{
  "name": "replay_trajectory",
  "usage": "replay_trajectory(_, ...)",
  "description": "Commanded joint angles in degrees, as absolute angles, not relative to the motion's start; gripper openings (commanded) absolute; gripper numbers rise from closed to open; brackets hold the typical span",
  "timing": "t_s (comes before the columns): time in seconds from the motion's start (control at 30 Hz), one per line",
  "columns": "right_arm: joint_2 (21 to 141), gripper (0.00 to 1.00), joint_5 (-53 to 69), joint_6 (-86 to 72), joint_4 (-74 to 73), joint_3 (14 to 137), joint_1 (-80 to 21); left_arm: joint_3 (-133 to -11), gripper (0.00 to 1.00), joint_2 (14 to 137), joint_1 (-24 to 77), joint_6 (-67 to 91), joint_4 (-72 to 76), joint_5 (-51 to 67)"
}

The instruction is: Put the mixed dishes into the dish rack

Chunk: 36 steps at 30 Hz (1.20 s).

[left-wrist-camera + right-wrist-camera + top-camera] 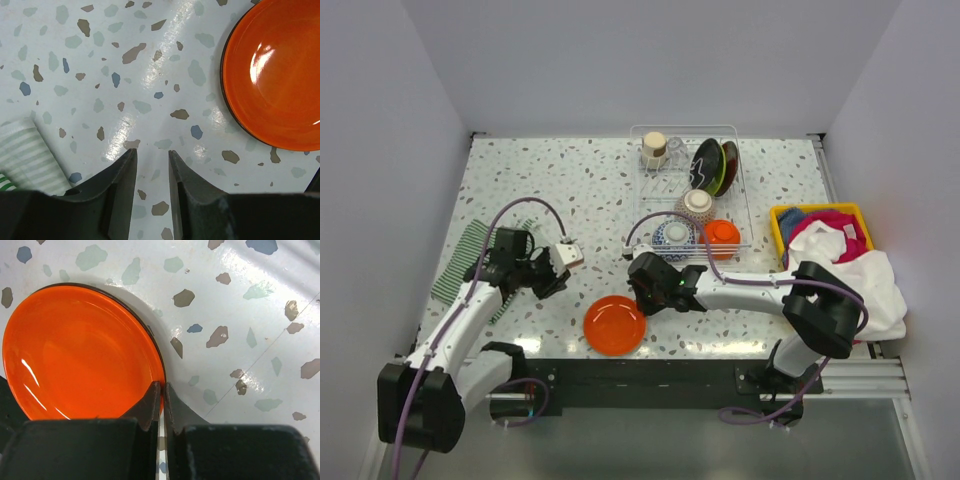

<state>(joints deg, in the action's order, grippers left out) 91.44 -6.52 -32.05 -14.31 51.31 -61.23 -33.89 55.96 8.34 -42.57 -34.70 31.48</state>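
Note:
I need to open my right gripper and pinch only the orange rim (158, 371) before lifting, since another plate's dark rim nests against the orange plate in that gripper.
An orange plate lies on top of a yellow plate with a dark rim on the speckled table near the front edge. It also shows in the right wrist view (80, 355) and the left wrist view (275, 75). My right gripper (642, 296) (162, 386) is shut on the plate's right rim, one finger inside and one outside. My left gripper (552, 280) (151, 151) is open and empty, over bare table left of the plate. The dish rack (745, 215) at the back holds a black plate (704, 165), a dark red plate (730, 163), a blue-white bowl (672, 236), an orange bowl (722, 235) and beige cups (654, 148).
A green-white striped cloth (460, 262) (25, 155) lies on the table by my left arm. A yellow bin (782, 215) of coloured cloths stands right of the rack, with a white cloth (865, 275) spilling over it. White walls enclose the table.

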Motion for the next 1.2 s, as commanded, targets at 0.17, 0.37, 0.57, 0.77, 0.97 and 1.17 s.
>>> replay_trajectory(0.17,89.6,0.36,-8.4,-27.0,-14.4,53.6,-61.3,-37.2,0.37,59.0,7.9,-41.6,-31.4,33.8)
replay_trajectory(0.37,91.3,0.40,-7.6,-28.7,-13.5,52.0,-61.3,-38.3,0.37,60.5,7.9,-41.7,-31.9,34.4)
replay_trajectory(0.57,92.9,0.24,-8.4,-28.6,-13.1,52.0,-61.2,-38.1,0.37,60.3,7.9,-42.8,-32.5,34.4)
replay_trajectory(0.77,91.9,0.00,-10.9,-26.1,-16.3,54.4,-60.9,-37.6,0.37,60.6,7.8,-42.8,-31.1,35.2)
replay_trajectory(0.97,89.8,0.00,-13.9,-19.1,-19.1,59.2,-60.9,-38.6,0.44,63.2,7.8,-39.5,-28.1,36.8)
replay_trajectory(1.17,88.3,0.00,-12.9,-11.9,-20.7,62.5,-61.0,-44.2,0.50,69.1,7.8,-39.1,-33.0,47.7)
